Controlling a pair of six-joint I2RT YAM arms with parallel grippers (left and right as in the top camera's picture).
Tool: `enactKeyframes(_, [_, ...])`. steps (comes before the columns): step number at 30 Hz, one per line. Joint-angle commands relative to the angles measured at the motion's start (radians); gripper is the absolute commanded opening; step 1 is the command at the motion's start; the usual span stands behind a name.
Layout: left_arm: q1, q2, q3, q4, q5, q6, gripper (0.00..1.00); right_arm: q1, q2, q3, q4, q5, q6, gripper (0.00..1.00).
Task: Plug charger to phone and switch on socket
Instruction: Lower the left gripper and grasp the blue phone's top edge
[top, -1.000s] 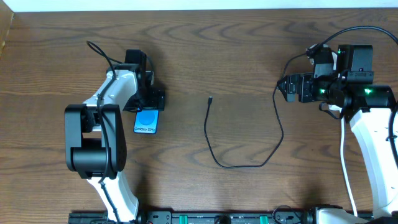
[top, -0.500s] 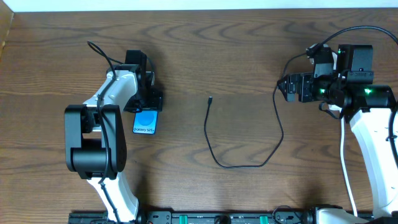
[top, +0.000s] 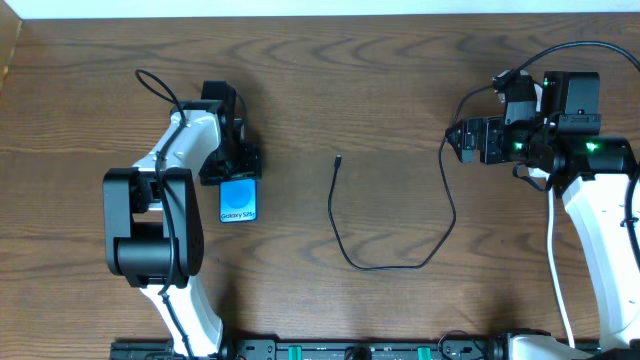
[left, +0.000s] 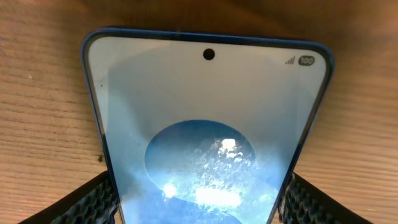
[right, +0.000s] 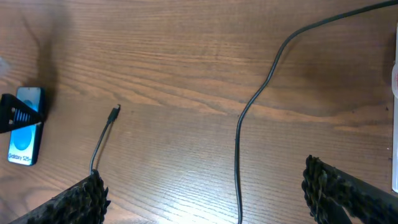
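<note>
My left gripper needs to grip closer to that port end (top: 238, 190) of the phone and turn it toward the charger's side, because it faces the near table edge.
The phone (top: 238, 202), blue screen up, lies at the table's left. My left gripper (top: 238, 172) is shut on its far end. In the left wrist view the phone (left: 205, 112) fills the frame, and the gripper's (left: 198, 199) pads press both long edges. The charger (top: 385, 267) loops across the middle, and its connector tip (top: 338, 158) lies free to the right of the phone. My right gripper (top: 456, 141) is open above the cable (right: 238, 143), which runs between its fingers (right: 208, 199). The plug is hidden. Of the socket, only a white sliver (right: 395, 124) shows.
The right wrist view also shows the phone (right: 23, 127) and the connector tip (right: 115, 112) far off on bare wood. A white wall edge (top: 320, 8) runs along the table's far side.
The phone has turned from a slight tilt to straight and slid a little toward the front, with my left gripper on it. The right arm and the cable have not moved.
</note>
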Motion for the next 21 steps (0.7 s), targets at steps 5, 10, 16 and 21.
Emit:
enactKeyframes(5, [0.000, -0.079, 0.050, -0.027, 0.048, -0.146, 0.71, 0.017, 0.000, 0.017, 0.002, -0.002, 0.037, 0.98])
enactKeyframes(10, [0.000, -0.089, 0.049, -0.034, 0.071, -0.157, 0.71, 0.017, 0.000, 0.017, 0.003, -0.002, 0.037, 0.98])
enactKeyframes(16, [0.000, -0.080, -0.021, 0.047, 0.022, -0.157, 0.71, 0.017, 0.000, 0.016, 0.001, -0.002, 0.037, 0.98])
enactKeyframes(21, [0.000, -0.053, -0.074, 0.107, 0.023, -0.157, 0.71, 0.017, 0.000, 0.016, -0.002, -0.002, 0.037, 0.98])
